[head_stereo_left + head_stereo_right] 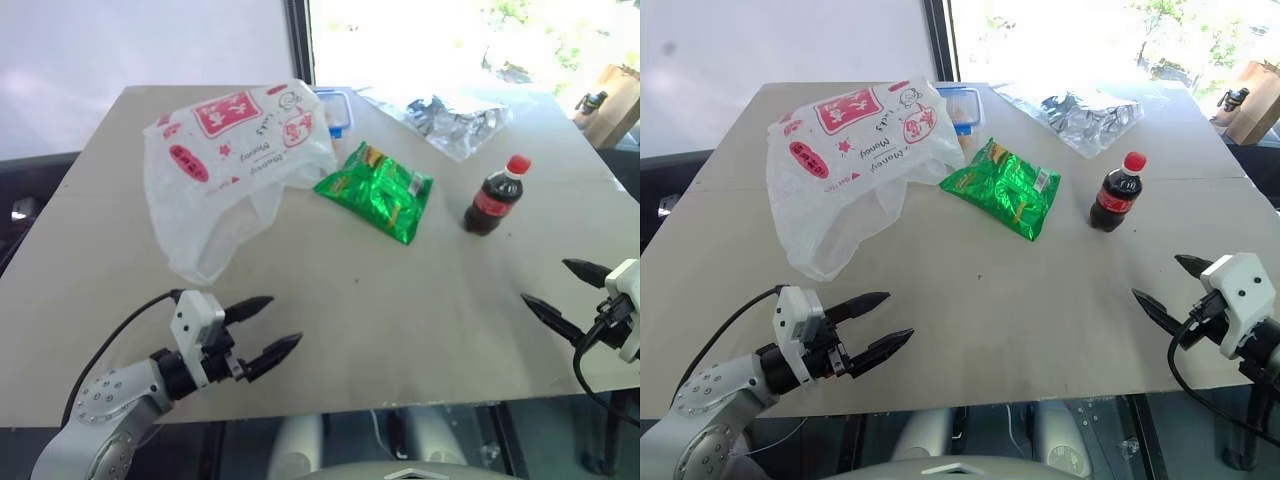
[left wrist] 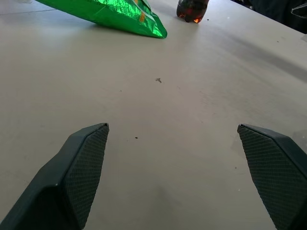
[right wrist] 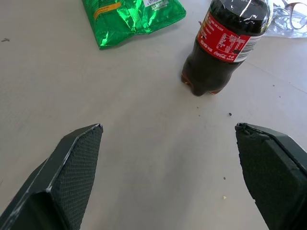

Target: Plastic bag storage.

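Note:
The plastic bag's small red lettering (image 1: 222, 186) is beside the red oval and on the near side of the red star, and my left gripper needs to close on it.
The plastic bag (image 1: 235, 165), thin translucent white with red pictures and lettering, lies crumpled on the far left part of the table (image 1: 400, 340), its handles trailing toward me. My left gripper (image 1: 286, 320) hovers open near the table's front edge, a good way short of the bag, with nothing between its fingers. In the left wrist view the left gripper (image 2: 172, 126) shows wide-apart fingers over bare tabletop. My right gripper (image 1: 544, 280) is open and empty at the front right, pointing toward the table's middle. The right wrist view has it (image 3: 168, 125) facing the cola bottle.
A shiny green snack packet (image 1: 377, 190) lies right of the bag. A small cola bottle (image 1: 495, 197) with a red cap stands further right. Clear silvery wrap (image 1: 455, 120) with dark contents sits at the back. A blue-rimmed container (image 1: 335, 108) peeks out behind the bag.

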`<state>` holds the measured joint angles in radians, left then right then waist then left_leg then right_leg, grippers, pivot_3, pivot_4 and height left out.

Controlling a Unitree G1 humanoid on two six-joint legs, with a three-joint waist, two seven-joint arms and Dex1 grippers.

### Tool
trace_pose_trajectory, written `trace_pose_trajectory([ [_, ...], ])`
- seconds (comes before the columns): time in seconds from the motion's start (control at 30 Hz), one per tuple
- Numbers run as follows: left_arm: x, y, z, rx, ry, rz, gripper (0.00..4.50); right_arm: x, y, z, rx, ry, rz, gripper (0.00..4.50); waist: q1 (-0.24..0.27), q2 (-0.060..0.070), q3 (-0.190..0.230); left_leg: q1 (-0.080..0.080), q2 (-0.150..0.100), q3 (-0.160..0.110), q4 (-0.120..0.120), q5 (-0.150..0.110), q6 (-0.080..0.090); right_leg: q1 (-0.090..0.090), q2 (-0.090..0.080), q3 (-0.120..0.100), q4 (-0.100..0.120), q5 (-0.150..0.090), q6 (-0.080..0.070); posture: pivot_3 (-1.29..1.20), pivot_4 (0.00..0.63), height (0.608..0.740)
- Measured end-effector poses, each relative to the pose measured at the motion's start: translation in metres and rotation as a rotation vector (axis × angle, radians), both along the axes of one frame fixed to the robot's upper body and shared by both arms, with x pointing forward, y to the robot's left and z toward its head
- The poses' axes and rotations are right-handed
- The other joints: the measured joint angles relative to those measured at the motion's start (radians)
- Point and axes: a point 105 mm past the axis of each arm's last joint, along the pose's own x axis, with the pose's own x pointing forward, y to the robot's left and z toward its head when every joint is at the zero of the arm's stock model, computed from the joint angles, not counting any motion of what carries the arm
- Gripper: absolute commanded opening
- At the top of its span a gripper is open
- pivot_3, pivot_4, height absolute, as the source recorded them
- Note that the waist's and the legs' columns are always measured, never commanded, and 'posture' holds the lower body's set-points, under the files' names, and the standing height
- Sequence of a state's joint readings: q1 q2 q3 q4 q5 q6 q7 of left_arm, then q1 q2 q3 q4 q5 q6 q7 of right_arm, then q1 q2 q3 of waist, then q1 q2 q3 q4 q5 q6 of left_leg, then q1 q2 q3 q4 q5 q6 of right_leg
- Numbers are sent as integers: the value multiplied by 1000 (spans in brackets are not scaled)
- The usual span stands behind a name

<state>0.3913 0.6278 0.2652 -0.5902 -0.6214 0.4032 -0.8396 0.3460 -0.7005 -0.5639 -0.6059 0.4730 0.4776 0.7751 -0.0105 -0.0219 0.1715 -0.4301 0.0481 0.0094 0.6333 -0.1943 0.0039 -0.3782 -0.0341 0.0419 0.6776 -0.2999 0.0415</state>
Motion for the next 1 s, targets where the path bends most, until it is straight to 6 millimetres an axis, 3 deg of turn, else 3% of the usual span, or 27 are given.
trace_pose_trajectory([
  [0.07,2,0,1,0,-8,6,4467,0,0,0,4,-1,2,4468,0,0,0,0,0,0,0,0,0,0,0,0,0,0,0,0,150,740],
  [0.13,16,-2,16,-6,-82,23,4467,1,6,6,23,-20,24,4468,5,0,0,0,0,-1,1,0,0,0,1,-1,1,0,0,0,150,740],
  [0.23,30,-4,32,-18,-158,57,4467,-2,23,20,35,-86,87,4468,4,0,0,0,-1,-1,1,0,0,1,1,0,1,1,1,0,150,740],
  [0.33,37,-2,35,-8,-187,106,4467,-7,36,31,46,-158,137,4468,-1,0,0,0,-3,0,1,0,0,0,1,0,0,2,5,0,150,740],
  [0.5,83,22,52,275,-415,383,4467,-36,65,38,100,-165,328,4468,14,0,0,0,-4,-4,0,0,0,2,2,-2,1,2,6,0,150,740],
  [0.63,105,48,63,574,-579,568,4467,-45,66,36,108,-138,364,4468,11,-2,-1,0,-5,-1,1,0,0,2,1,0,0,3,6,0,150,740],
  [0.77,123,59,64,715,-634,606,4467,-46,65,36,100,-146,360,4468,11,-2,-1,0,-5,-2,0,0,0,1,1,-1,1,3,6,0,150,740],
  [0.93,162,60,72,845,-702,615,4467,-46,68,33,89,-154,368,4468,24,-2,-1,-1,-6,-3,1,0,0,1,1,-2,1,3,6,0,150,740],
  [1.0,172,60,69,883,-702,606,4047,-47,69,31,96,-150,366,4500,23,-2,-1,-1,-6,-2,1,0,1,1,1,-1,0,3,7,0,150,740],
])
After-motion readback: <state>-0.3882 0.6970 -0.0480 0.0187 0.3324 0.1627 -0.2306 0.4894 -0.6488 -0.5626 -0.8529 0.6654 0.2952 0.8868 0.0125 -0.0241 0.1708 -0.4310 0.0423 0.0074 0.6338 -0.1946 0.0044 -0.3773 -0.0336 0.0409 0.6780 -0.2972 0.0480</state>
